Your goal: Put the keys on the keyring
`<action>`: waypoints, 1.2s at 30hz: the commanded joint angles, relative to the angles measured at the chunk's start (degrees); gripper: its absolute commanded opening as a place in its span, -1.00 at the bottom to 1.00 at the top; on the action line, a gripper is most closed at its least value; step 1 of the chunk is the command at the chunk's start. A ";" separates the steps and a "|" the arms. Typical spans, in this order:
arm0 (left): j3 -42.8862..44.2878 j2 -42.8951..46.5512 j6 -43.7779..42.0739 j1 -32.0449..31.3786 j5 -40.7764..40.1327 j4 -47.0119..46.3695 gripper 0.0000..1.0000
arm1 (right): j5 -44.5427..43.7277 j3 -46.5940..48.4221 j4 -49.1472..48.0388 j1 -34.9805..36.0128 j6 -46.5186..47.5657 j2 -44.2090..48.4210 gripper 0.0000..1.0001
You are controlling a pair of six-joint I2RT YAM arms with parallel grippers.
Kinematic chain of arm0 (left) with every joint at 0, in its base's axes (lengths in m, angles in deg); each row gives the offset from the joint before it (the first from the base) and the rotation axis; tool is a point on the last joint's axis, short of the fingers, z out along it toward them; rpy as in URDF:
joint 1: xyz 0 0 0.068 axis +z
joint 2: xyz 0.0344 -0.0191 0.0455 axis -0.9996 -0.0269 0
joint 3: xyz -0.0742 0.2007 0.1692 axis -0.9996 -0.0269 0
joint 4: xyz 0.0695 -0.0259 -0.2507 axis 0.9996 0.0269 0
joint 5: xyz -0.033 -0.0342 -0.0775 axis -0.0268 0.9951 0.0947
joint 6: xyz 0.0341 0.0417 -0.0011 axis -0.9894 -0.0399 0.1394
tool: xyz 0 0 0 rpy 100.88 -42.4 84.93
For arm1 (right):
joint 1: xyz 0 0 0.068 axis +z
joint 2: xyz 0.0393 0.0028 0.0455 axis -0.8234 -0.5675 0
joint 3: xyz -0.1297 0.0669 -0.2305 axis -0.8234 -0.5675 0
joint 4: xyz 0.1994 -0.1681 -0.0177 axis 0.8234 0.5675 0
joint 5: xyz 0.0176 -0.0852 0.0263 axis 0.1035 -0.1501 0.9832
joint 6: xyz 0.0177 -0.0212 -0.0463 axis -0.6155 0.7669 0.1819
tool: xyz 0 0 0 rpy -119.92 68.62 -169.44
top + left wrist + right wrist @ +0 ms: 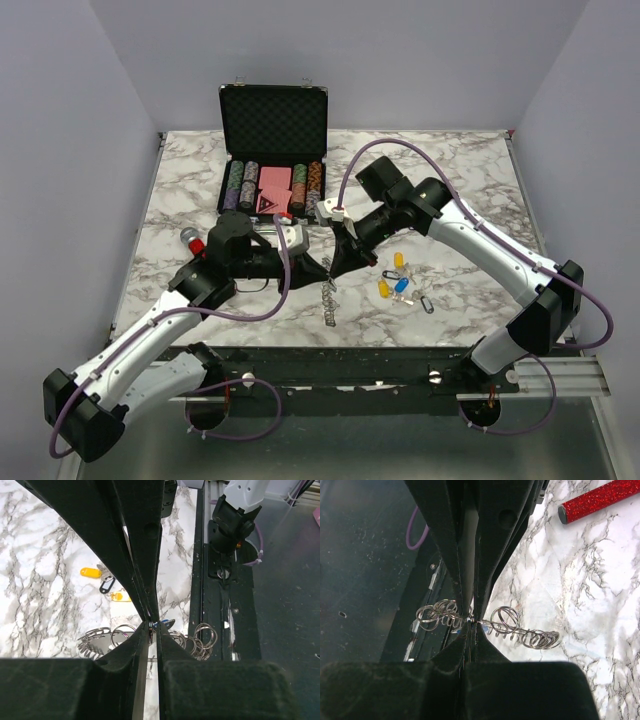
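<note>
The blue key is tucked behind the fingers of both grippers, so the robot's right gripper needs to open and pinch the ring wire (150, 633) after the left gripper tilts the keyring.
The silvery keyring (329, 300) hangs between both grippers above the table's front middle. My left gripper (324, 268) is shut on it; in the left wrist view its tips (151, 627) pinch the ring wire, with small rings (100, 641) fanning out on both sides. My right gripper (339, 264) meets it tip to tip. It is shut (470, 625) on the thin ring wire, with a blue key, of which only slivers (167, 624) show, behind its tips. Loose keys (400, 283), yellow, blue and black, lie on the marble just right.
An open black poker chip case (273, 130) stands at the back centre. A red glitter stick (600, 500) (192, 240) lies on the marble, near my left arm. The table's dark front rail (225, 605) is just in front of the grippers, and the right arm's base (232, 520) is well off to their right.
</note>
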 commanded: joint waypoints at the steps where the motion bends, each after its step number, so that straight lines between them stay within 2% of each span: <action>1: 2.11 -0.80 -0.36 0.39 2.83 2.10 -0.67 | -0.13 0.21 1.26 0.57 0.64 0.04 -0.99; 10: 2.73 -2.03 -0.88 0.47 2.57 3.59 -0.66 | -0.04 0.30 1.17 0.57 0.55 0.04 -0.99; 12: 2.90 -2.21 -0.97 0.48 2.83 3.77 -0.75 | -0.04 0.30 1.08 0.48 0.46 0.04 -0.99; 14: 3.17 -2.48 -1.23 0.47 3.18 4.30 -1.00 | -0.04 0.30 1.08 0.57 0.46 0.04 -0.99; 24: 2.12 -1.08 -0.45 0.65 2.58 3.52 -1.00 | -0.13 0.04 0.12 0.57 -0.59 0.39 -0.99; 29: -1.13 1.65 2.71 1.26 0.72 -1.14 -1.00 | -0.22 -0.05 -1.02 0.57 -2.35 0.48 -0.72; 36: -11.49 8.24 15.97 3.37 -1.47 -18.09 -1.00 | 2.50 -0.31 -4.62 -0.22 -8.76 1.62 -0.28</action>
